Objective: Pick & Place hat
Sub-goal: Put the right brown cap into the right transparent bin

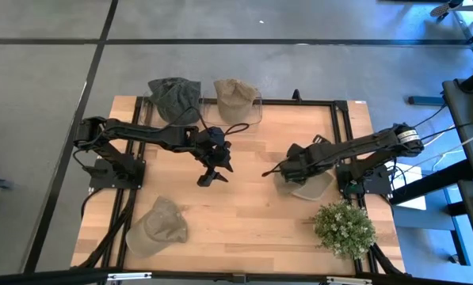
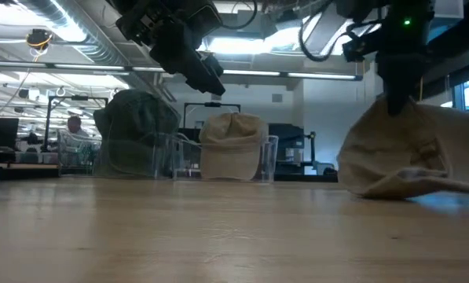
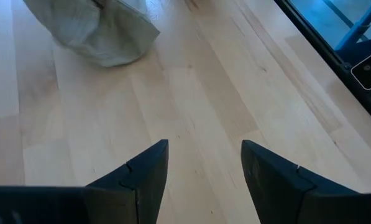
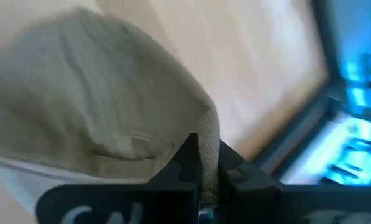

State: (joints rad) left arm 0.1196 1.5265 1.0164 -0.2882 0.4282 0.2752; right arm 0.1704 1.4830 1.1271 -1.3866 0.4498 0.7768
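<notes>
My right gripper will release the beige hat over the bare wood (image 1: 266, 164) between my grippers, close to the middle of the table.
A beige hat (image 1: 309, 185) hangs just above the table's right half, under my right gripper (image 1: 287, 169), which is shut on it. In the low view the hat (image 2: 415, 153) hangs just above the wood, held up by the right gripper (image 2: 394, 98). My left gripper (image 1: 212, 172) hovers open above the table's middle, raised clear of the wood (image 2: 196, 61); its wrist view shows the same hat (image 3: 92, 31) farther off. Another beige cap (image 1: 158, 226) lies flat near the table's near-left corner. My right gripper pinches a rim edge of the hat (image 4: 209, 146) between its two fingers (image 4: 186, 163), the fabric strip running back between them. The fingers come from above, pointing down. The hat hangs (image 2: 399, 189) just off the table, its crown bulging beside the fingers.
At the far edge a dark green hat (image 1: 174, 99) and a beige hat (image 1: 236, 99) sit on clear stands. A potted plant (image 1: 344, 228) stands at the near-right corner. Bare wood lies between the two grippers (image 1: 248, 206).
</notes>
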